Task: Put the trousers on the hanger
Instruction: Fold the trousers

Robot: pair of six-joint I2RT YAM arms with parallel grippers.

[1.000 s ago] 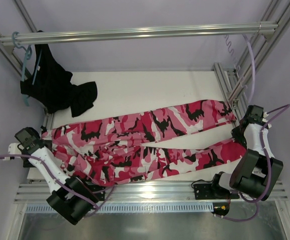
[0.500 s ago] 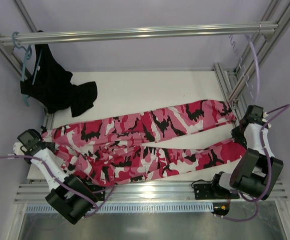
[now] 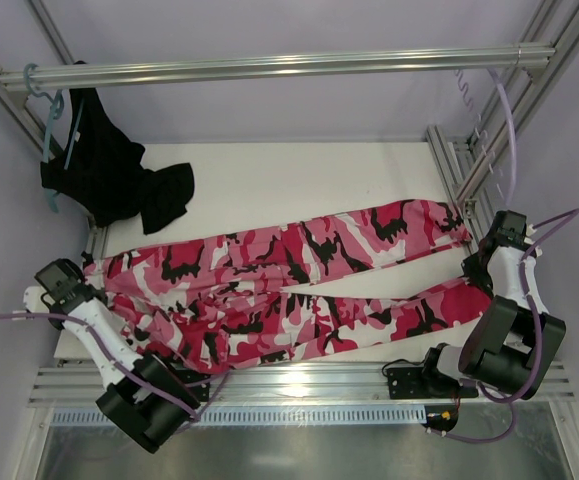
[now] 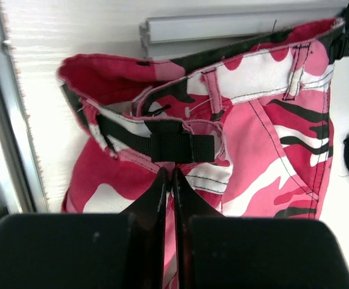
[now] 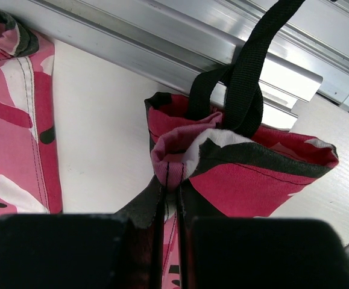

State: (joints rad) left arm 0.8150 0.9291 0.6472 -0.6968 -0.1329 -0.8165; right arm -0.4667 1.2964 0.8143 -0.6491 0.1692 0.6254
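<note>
The robot's right gripper will lay the hem of the nearer leg down on the far corner of the farther leg's hem (image 3: 458,203).
The pink, crimson, white and black camouflage trousers (image 3: 299,285) lie spread across the white table, waist at the left and leg ends at the right. My left gripper (image 3: 85,290) is shut on the waistband (image 4: 162,135), with pink fabric pinched between its fingertips just below a black belt strap (image 4: 182,147). Over at the right, my right gripper (image 3: 475,270) is shut on the bunched hem (image 5: 180,150) of the nearer leg. A coiled line (image 3: 472,108), thin and pale, dangles from the top rail at the far right and is hard to make out.
A plain black garment (image 3: 114,175) hangs from a teal hanger (image 3: 49,120) on the metal rail (image 3: 269,68) at the upper left. Aluminium frame bars (image 3: 449,170) border the table on the right and front. A black strap (image 5: 246,78) loops at the held hem.
My left gripper has closed on the waistband, and the left arm has shifted slightly nearer. The right gripper has kept its hold on the hem without moving.
</note>
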